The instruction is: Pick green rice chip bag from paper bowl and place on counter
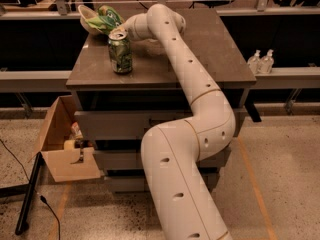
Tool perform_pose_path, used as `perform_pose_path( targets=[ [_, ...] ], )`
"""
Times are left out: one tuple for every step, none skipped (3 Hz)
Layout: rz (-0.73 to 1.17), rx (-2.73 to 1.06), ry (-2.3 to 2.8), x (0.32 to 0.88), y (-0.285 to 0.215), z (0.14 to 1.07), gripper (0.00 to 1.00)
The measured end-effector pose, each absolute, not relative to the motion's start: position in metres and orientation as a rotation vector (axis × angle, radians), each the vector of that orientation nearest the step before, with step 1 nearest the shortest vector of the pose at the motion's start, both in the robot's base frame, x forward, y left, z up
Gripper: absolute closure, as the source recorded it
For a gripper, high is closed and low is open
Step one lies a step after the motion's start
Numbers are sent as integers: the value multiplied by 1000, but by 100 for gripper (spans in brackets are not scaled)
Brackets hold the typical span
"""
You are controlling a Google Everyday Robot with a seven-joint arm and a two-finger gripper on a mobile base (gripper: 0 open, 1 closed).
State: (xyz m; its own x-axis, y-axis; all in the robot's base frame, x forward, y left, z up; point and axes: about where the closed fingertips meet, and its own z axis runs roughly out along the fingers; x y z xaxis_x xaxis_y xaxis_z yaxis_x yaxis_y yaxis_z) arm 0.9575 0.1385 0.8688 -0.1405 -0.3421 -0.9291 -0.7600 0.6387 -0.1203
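Note:
The robot's gripper will release the green rice chip bag on the middle of the counter point(158, 32), farther back than the soda can.
The green rice chip bag point(107, 19) is crumpled and is held in my gripper, against the paper bowl point(86, 18) at the far left corner of the counter point(210, 44). The bowl looks tipped up on its side. My white arm reaches across the counter, and my gripper point(119, 28) is at the bag's right edge, mostly hidden behind the wrist and the can. A green patterned soda can point(120, 52) stands upright just in front of the gripper.
An open cardboard box point(65, 149) with small items sits on the floor left of the cabinet. Two clear bottles point(262, 61) stand on a ledge to the right. A dark pole and cable point(30, 194) lie on the floor at left.

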Motion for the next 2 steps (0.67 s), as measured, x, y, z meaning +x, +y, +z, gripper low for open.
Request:
perform_pose_path(
  targets=[
    [474,-823,1755,963,129,877,100],
    [444,-740,1755,973,106,894,100]
  ],
)
